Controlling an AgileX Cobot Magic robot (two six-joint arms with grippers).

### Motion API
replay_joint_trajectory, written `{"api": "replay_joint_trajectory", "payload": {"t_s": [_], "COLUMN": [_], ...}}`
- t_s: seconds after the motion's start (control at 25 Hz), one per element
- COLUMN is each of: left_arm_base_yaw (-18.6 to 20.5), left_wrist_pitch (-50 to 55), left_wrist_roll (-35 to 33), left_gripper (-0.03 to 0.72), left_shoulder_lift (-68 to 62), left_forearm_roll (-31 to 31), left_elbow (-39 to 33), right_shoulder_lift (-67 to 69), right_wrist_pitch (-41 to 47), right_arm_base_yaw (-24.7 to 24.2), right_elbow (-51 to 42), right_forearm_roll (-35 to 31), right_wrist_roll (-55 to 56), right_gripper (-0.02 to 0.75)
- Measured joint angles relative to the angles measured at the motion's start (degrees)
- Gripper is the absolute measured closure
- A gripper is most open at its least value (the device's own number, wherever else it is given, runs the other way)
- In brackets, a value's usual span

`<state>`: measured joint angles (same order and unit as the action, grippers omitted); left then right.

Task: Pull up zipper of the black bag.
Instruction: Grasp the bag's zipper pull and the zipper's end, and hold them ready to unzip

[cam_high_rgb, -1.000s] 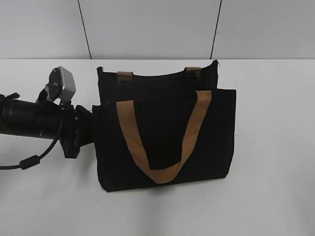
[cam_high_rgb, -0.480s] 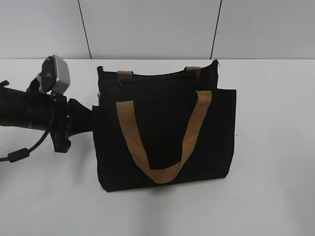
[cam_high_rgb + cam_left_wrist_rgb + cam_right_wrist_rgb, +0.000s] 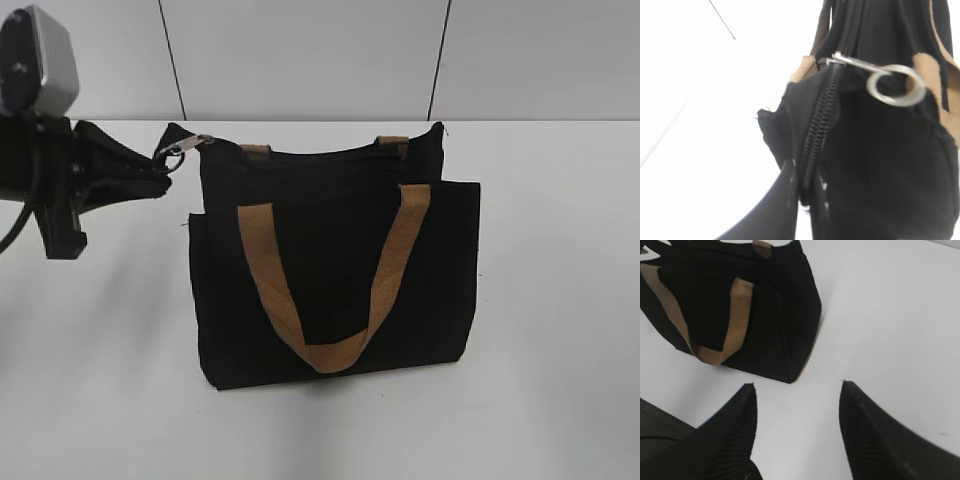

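Next, I will close my right gripper on the silvery pull tab's loose end [image 3: 206,139], on the black bag's zipper near my left gripper.
The black bag [image 3: 335,280] stands upright on the white table with tan handles. My left gripper [image 3: 150,182] is at its upper left corner, shut on the end of the zipper [image 3: 817,125] and holding that corner stretched out to the left. In the left wrist view the jaws [image 3: 807,192] pinch the black zipper teeth. The silvery pull tab [image 3: 186,148] with its ring [image 3: 895,85] hangs free beyond the jaws, at the bag's top left. My right gripper [image 3: 797,390] is open and empty above the table, right of the bag [image 3: 765,305]. It is out of the exterior view.
The white table [image 3: 560,300] runs all round the bag, and a pale panelled wall [image 3: 300,60] stands behind it. The left arm's camera housing [image 3: 40,70] sits at the far upper left.
My left gripper has moved up and to the left, drawing the bag's top left corner out with it. The silvery pull tab now shows at that corner.
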<state>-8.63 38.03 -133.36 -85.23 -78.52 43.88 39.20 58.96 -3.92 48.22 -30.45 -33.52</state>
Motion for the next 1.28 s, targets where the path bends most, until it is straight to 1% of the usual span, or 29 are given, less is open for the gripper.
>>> {"api": "replay_joint_trajectory", "payload": {"t_s": [0.12,0.24,0.4,0.52,0.64,0.76,0.96,1.08,1.28], "left_arm_base_yaw": [-0.1,-0.1,-0.1,-0.1,-0.1,-0.1,-0.1,-0.1,-0.1], "left_wrist_pitch": [-0.6,-0.7,-0.6,-0.3,-0.1,0.1,0.1,0.1,0.2], "left_wrist_roll": [1.7,3.5,6.1,6.7,6.8,6.8,6.8,6.8,6.9], "left_gripper": [0.665,0.665,0.665,0.665,0.665,0.666,0.666,0.666,0.666], "left_shoulder_lift": [3.7,5.8,6.8,6.8,6.8,6.8,6.8,6.8,6.8], "left_forearm_roll": [0.7,2.4,5.2,5.5,5.7,5.8,5.8,5.8,5.8], "left_elbow": [0.0,0.0,0.0,0.0,0.0,0.0,0.0,0.0,0.0], "right_shoulder_lift": [4.5,10.5,17.0,22.3,28.8,35.3,45.0,49.8,55.0], "right_wrist_pitch": [-0.6,-0.9,-3.5,-8.0,-12.5,-15.4,-18.7,-20.9,-24.2], "right_arm_base_yaw": [2.7,7.9,16.9,25.0,33.1,38.0,41.5,42.5,42.6], "right_elbow": [1.8,3.7,6.3,9.2,12.5,16.2,21.3,23.0,23.3], "right_forearm_roll": [-3.1,-4.0,-4.1,-4.1,-2.7,-1.2,-0.3,-0.2,-0.2], "right_wrist_roll": [-2.5,-2.7,-0.1,1.5,1.7,1.7,-1.7,-8.3,-20.0], "right_gripper": [0.325,0.326,0.336,0.337,0.337,0.338,0.349,0.367,0.372]}}
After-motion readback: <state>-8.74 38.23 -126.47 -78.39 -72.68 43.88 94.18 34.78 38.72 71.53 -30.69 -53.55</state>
